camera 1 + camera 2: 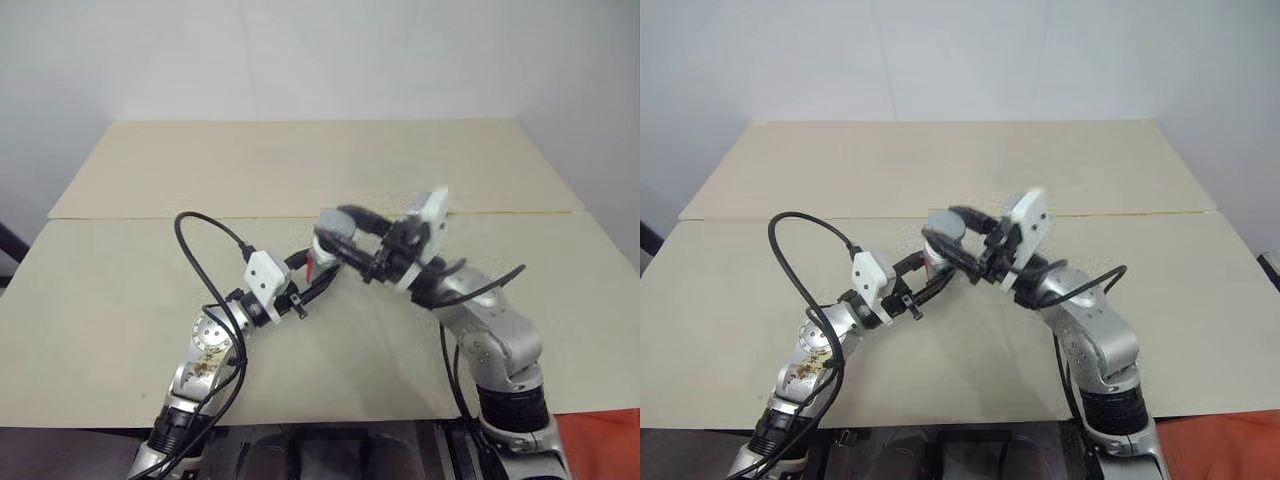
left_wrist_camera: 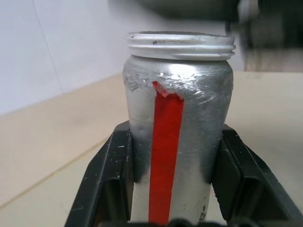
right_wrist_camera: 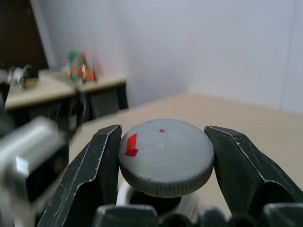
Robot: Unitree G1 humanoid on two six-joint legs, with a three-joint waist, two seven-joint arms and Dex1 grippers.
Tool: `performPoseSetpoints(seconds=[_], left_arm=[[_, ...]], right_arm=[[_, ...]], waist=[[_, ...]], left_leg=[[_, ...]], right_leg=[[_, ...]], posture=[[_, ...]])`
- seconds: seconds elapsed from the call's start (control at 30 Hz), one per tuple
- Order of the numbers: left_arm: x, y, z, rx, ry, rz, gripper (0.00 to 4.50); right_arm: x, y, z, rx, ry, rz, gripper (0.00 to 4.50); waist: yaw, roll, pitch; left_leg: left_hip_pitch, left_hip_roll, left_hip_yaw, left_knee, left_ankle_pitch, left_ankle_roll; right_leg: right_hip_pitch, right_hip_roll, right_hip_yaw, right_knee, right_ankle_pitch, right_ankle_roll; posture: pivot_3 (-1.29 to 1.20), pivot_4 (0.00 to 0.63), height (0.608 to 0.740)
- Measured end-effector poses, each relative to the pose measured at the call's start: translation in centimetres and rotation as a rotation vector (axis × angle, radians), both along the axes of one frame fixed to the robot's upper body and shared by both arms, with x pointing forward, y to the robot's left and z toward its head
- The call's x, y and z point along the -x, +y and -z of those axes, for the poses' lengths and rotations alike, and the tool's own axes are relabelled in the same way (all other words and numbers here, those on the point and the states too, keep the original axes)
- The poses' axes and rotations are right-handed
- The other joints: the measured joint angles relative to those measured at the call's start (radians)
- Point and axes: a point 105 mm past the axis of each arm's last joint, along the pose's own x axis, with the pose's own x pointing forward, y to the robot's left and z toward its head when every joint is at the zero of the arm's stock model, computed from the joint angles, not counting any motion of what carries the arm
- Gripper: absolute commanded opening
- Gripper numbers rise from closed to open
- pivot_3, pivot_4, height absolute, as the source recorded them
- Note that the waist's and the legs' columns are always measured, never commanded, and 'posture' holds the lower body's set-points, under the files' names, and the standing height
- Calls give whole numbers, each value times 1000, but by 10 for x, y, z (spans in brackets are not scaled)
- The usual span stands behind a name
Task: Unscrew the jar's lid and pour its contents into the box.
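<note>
Next, my right gripper releases the lid on the beige table's near board (image 1: 468, 334), under the silvery arm that carries it.
The jar (image 2: 177, 118) is a silvery cylinder with a red vertical stripe, held upright above the table. My left gripper (image 2: 175, 142) is shut on its body, one black finger on each side. Its threaded rim is bare and its mouth is open. The lid (image 3: 165, 156), a flat grey disc with a ribbed edge, sits between the fingers of my right gripper (image 3: 164, 137), which is shut on it. In the head views the lid (image 1: 340, 224) hangs just above and beside the jar (image 1: 322, 258). The contents are hidden inside the jar. The box is out of view.
The beige table (image 1: 300, 170) is made of two boards with a seam across the middle and a white wall behind. A black cable (image 1: 205, 270) loops up from my left arm. A pale-topped desk (image 3: 57, 104) with dark legs and colourful items on it stands far off.
</note>
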Motion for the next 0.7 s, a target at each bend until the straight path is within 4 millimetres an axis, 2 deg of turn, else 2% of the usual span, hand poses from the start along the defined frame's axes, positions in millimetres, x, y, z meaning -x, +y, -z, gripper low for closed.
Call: performPoseSetpoints(seconds=[0.2,0.27,0.37,0.53,0.7], left_arm=[[0,0,0,-5,0,-1,1863],[0,0,1,-7,0,-2,1863],[-1,1,1,-6,1,-10,1863],[-6,6,2,-9,6,-39,1863],[-16,11,4,-31,6,-76,1863]], right_arm=[[0,-5,-4,-31,8,10,2923],[1,-14,-3,-14,5,46,2923],[-2,-47,14,46,59,190,2923],[-1,-122,64,234,221,518,2923],[18,-162,104,477,363,665,2923]], waist=[[0,0,0],[4,0,0],[9,0,0],[6,0,0],[1,0,0]], left_leg=[[0,0,0,0,0,0],[0,0,0,0,0,0],[0,0,-1,0,0,1],[0,0,0,-1,0,1],[3,0,0,0,-1,2]], right_leg=[[0,0,0,0,0,0],[0,0,0,0,0,0],[2,0,-1,-2,0,0],[2,0,-1,-3,0,0],[4,0,1,-4,0,0]], posture=[[0,150,740],[0,150,740],[0,150,740],[0,150,740],[0,150,740]])
